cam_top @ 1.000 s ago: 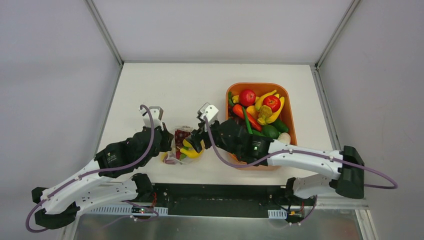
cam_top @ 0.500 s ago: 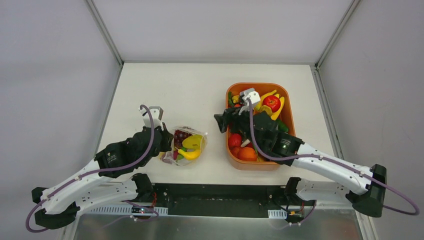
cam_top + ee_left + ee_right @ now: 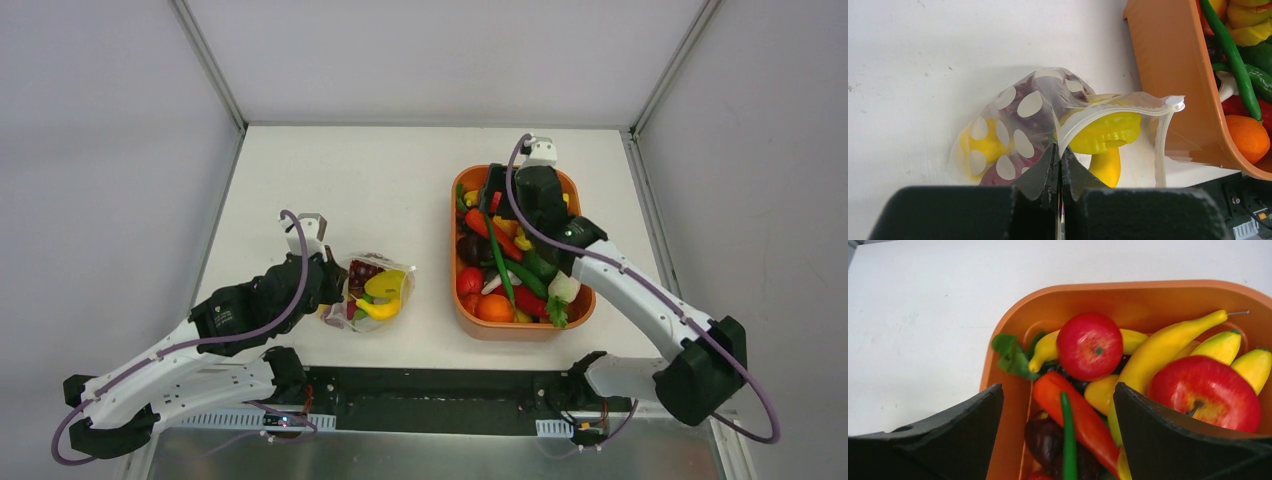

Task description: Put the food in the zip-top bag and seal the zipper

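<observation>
The small red apple (image 3: 496, 200) (image 3: 1090, 346) rests on a banana beside the orange tray's far edge, and my right gripper needs to close around its sides.
The zip-top bag (image 3: 378, 292) lies on the table left of the tray, clear with white dots, mouth open. It holds food: a yellow piece (image 3: 1105, 131), another yellow piece and purple grapes (image 3: 362, 272). My left gripper (image 3: 1060, 152) is shut on the bag's zipper (image 3: 1118, 104) at the near edge and holds that lip up; it also shows in the top view (image 3: 335, 285). My right gripper (image 3: 1058, 412) is open and empty above the far left part of the orange tray (image 3: 1008, 385), over a red pepper (image 3: 1079, 416) and a long green bean (image 3: 1068, 450). It also shows in the top view (image 3: 497, 200).
The orange tray (image 3: 580, 300) at the right is full of toy food: a small red apple (image 3: 1089, 345), a larger red apple (image 3: 1205, 390), bananas (image 3: 1163, 347), an orange (image 3: 494, 308). Its wall (image 3: 1168, 75) stands close to the bag's mouth. White walls enclose the table.
My right gripper has left the bag, swung right and away over the tray's far end, and is open. A yellow piece stays in the bag. The left gripper has not moved.
</observation>
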`<state>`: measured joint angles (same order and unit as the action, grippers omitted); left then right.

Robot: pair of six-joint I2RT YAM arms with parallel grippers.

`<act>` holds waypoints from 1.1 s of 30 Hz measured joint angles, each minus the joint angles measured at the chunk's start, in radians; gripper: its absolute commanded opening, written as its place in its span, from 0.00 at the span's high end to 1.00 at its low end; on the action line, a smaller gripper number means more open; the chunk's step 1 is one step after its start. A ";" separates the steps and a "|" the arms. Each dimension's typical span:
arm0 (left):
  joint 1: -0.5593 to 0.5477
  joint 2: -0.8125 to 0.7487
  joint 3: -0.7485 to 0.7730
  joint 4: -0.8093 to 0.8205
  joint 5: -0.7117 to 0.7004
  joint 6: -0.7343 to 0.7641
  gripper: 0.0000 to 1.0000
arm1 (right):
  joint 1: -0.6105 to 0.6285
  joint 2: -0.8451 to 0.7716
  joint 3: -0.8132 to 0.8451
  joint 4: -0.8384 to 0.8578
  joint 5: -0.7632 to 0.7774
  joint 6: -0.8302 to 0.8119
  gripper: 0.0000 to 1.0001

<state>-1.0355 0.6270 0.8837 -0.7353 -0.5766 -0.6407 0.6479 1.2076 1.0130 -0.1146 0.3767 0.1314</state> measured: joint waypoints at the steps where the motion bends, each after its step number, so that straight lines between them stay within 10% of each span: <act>1: 0.000 0.000 0.000 0.000 0.000 0.000 0.98 | -0.023 0.023 0.017 -0.006 -0.011 0.000 0.16; 21: 0.000 -0.010 0.000 -0.004 0.001 0.000 0.98 | -0.155 0.346 0.143 -0.043 -0.121 -0.021 0.14; 33: 0.000 -0.010 0.000 -0.003 0.001 0.001 0.98 | -0.156 0.402 0.190 -0.043 -0.144 -0.059 0.51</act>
<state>-1.0355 0.6170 0.8837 -0.7387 -0.5758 -0.6399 0.4919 1.6100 1.2030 -0.1577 0.2325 0.0723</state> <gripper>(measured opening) 0.022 0.648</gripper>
